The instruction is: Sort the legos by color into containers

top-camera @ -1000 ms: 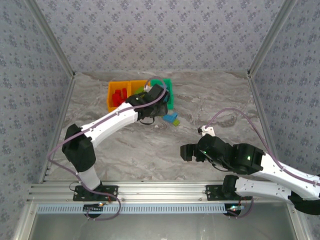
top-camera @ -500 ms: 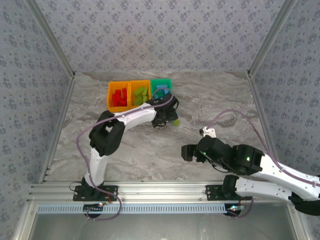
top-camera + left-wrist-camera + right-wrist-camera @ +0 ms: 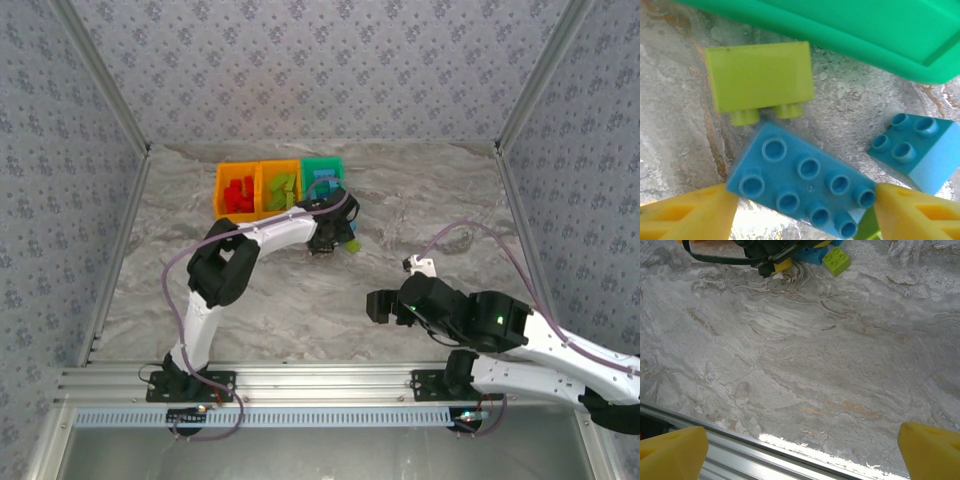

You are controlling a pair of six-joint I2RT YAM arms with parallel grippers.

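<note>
The long light blue lego (image 3: 816, 151) is lying at a slant with its ends against my left gripper's fingers, so next I should close them further and let it swivel between them before I put it in the bin.
In the left wrist view my left gripper (image 3: 805, 205) is open around a light blue eight-stud lego (image 3: 800, 185), one yellow finger at each end, low over the table. Beside it lie a lime lego (image 3: 760, 82) on its side and a small light blue lego (image 3: 912, 150), just below the green bin (image 3: 850, 30). From above, the left gripper (image 3: 335, 240) sits just in front of the green bin (image 3: 323, 161), with a lime lego (image 3: 351, 243) at its right. One orange bin (image 3: 219, 195) holds red legos, the other orange bin (image 3: 279, 165) lime ones. My right gripper (image 3: 375, 305) stands open with nothing in it.
The right gripper (image 3: 802, 450) hangs over bare marble near the table's metal front rail (image 3: 715, 455). Far off in that view lie a lime lego (image 3: 836, 260) and a blue lego (image 3: 812, 255) beside the left arm. Patterned walls close in the table.
The left gripper has come down from over the bins to the loose legos in front of the green bin and has stayed there for the last half second. The right arm has barely moved.
</note>
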